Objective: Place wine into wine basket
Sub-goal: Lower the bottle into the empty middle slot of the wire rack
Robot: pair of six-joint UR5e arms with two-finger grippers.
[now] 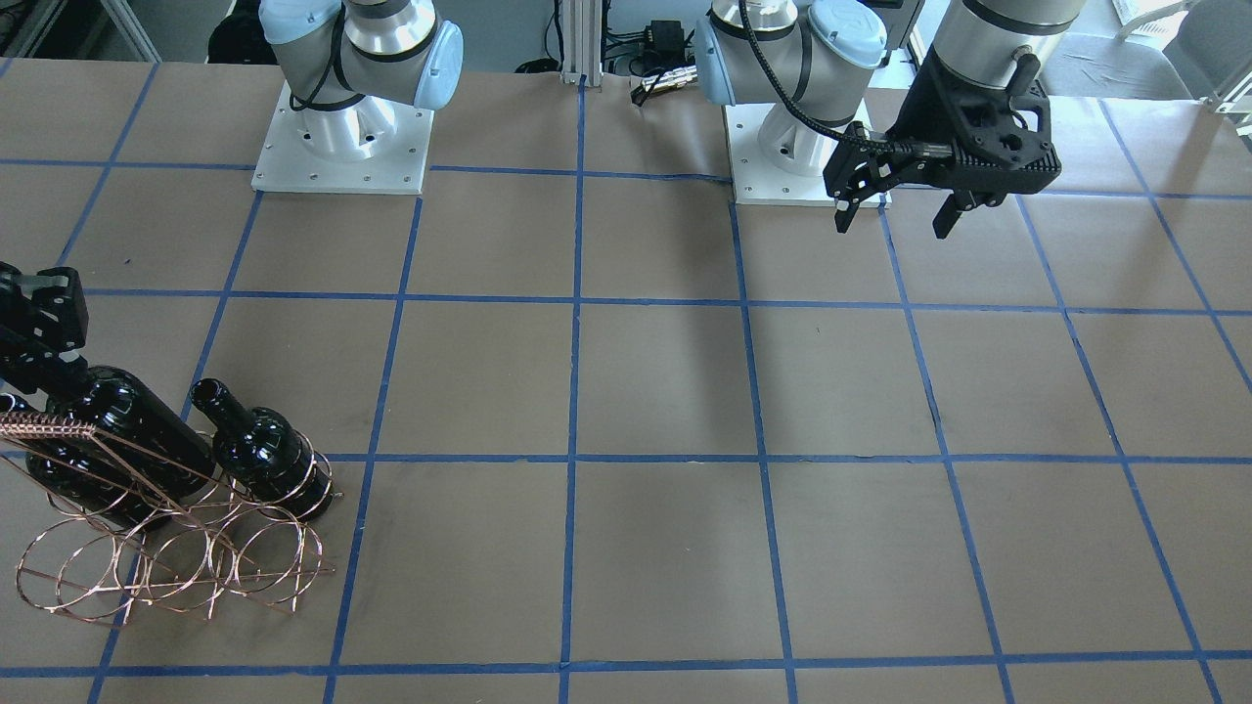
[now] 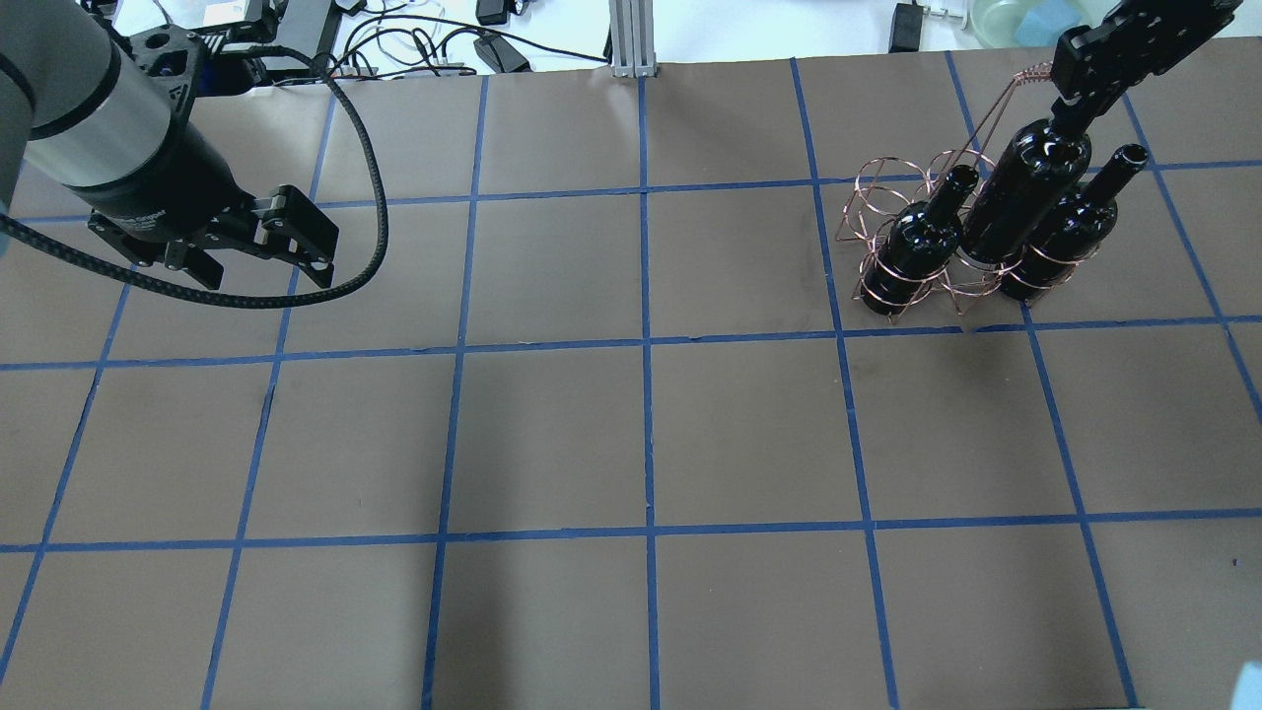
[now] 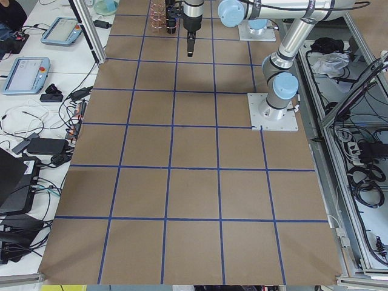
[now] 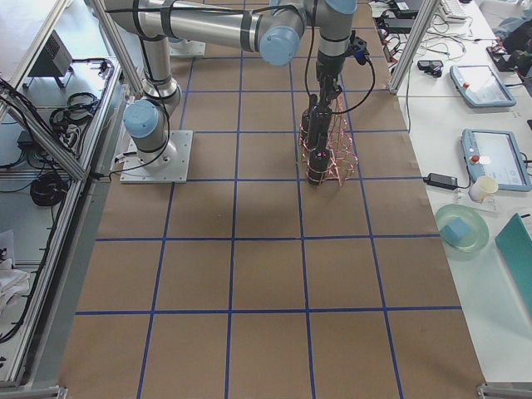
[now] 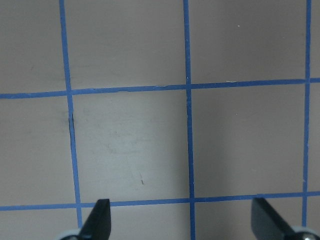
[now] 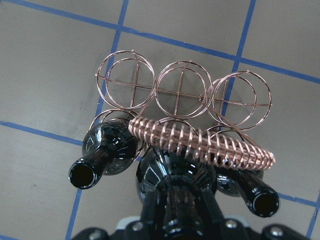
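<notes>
My right gripper is to let go of the middle wine bottle in the basket ring (image 1: pixel 188 474) (image 6: pixel 174 142) between the other two bottles.
The copper wire wine basket (image 2: pixel 880 195) stands at the table's far right, and also shows in the front view (image 1: pixel 166 562) and the right wrist view (image 6: pixel 180 90). Three dark wine bottles sit in its rings. My right gripper (image 2: pixel 1073 106) is shut on the neck of the middle bottle (image 2: pixel 1025 187), which stands higher than the other two (image 2: pixel 917 247) (image 2: pixel 1070 227). In the right wrist view the held bottle (image 6: pixel 170 180) is below the coil-wrapped handle (image 6: pixel 200 142). My left gripper (image 2: pixel 261 251) is open and empty above the table at the left, and its fingertips (image 5: pixel 102 220) show over bare table.
The table is brown paper with a blue tape grid (image 2: pixel 646 340). The arm bases (image 1: pixel 342 147) (image 1: pixel 802 147) stand at the robot's edge. Cables and a post (image 2: pixel 631 39) lie beyond the far edge. Three basket rings (image 6: pixel 125 82) hold no bottle.
</notes>
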